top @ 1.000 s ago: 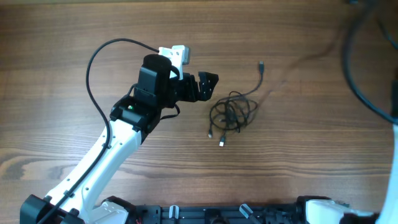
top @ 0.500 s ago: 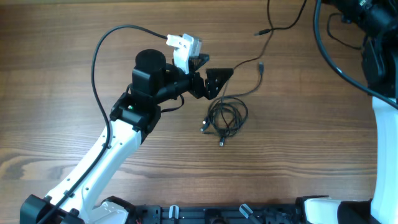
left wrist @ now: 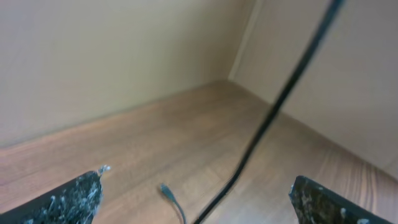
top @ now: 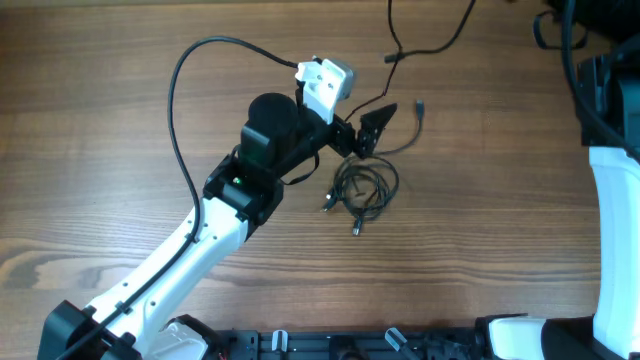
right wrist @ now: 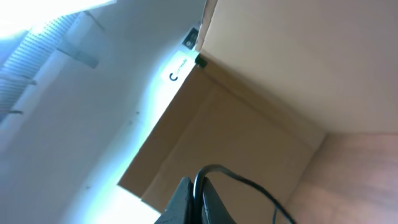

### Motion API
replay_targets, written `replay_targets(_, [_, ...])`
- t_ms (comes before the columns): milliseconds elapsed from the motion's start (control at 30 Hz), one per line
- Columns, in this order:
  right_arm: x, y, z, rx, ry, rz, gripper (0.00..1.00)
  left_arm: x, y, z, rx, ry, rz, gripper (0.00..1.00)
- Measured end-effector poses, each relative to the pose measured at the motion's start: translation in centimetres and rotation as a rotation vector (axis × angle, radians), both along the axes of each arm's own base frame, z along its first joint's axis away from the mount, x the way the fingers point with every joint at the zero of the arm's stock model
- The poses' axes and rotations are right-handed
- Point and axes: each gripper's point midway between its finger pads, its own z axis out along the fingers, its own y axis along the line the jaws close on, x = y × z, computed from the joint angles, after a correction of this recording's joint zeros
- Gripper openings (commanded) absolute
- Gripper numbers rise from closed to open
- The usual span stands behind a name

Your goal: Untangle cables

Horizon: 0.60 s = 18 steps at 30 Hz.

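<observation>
Next, my left gripper closes on that strand of cable [left wrist: 272,114] that hangs from my right gripper close to the coil, and puts it down clear of the coil.
The cables [top: 364,189] lie bunched in a small black coil on the wooden table, with metal-tipped plugs at its lower left. One loose strand ends in a plug [top: 418,105] to the upper right, which also shows in the left wrist view [left wrist: 165,190]. Another strand [top: 392,45] rises off the table toward the top edge. It crosses the left wrist view [left wrist: 273,115] between the fingers without touching them. My left gripper [top: 366,127] [left wrist: 199,200] is open and empty, just above the coil. My right gripper [right wrist: 198,199] is shut on a thin black cable [right wrist: 249,183], held high; it is out of the overhead view.
The right arm's white link [top: 612,210] and thick black wires [top: 572,70] run along the right edge. A thick black wire [top: 180,90] loops over the left arm. A cardboard wall [left wrist: 323,93] stands at the table's far side.
The left gripper moved up and right, over the top of the coil. The right arm drew one strand upward and out of the top of the view; the coil shifted slightly left.
</observation>
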Motion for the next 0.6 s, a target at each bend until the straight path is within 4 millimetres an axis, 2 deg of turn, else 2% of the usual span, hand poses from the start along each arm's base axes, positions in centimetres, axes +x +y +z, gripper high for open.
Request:
replay_targets(33, [-0.2, 0.1, -0.1, 0.003, 0.017, 0.017, 0.04, 0.1, 0.0, 0.3, -0.005, -0.011, 0.004, 0.77])
replay_targets(67, [-0.3, 0.2, -0.1, 0.006, 0.026, 0.026, 0.04, 0.1, 0.0, 0.3, -0.003, -0.015, 0.004, 0.73])
replay_targets(100, [-0.4, 0.2, -0.1, 0.009, 0.036, 0.033, 0.04, 0.0, -0.1, 0.3, 0.001, -0.017, 0.001, 0.73])
replay_targets(167, [-0.5, 0.3, -0.2, 0.011, 0.048, 0.043, 0.04, -0.3, -0.4, 0.3, -0.001, -0.016, -0.015, 0.82])
replay_targets(267, [-0.6, 0.4, -0.2, 0.01, 0.054, 0.054, 0.04, -0.9, -1.0, 0.3, -0.004, -0.016, -0.057, 0.88])
replay_targets(333, [-0.7, 0.4, -0.3, 0.009, 0.057, 0.061, 0.04, -1.1, -1.1, 0.6, -0.011, -0.026, -0.072, 0.96])
replay_targets(433, [-1.1, 0.7, -0.4, 0.009, 0.075, 0.086, 0.04, -1.0, -1.2, 1.9, -0.04, -0.075, -0.072, 0.98])
replay_targets(600, [-2.1, 1.9, -0.5, 0.0, 0.083, 0.144, 0.04, -0.1, -0.9, 1.8, -0.039, -0.084, -0.026, 0.99])
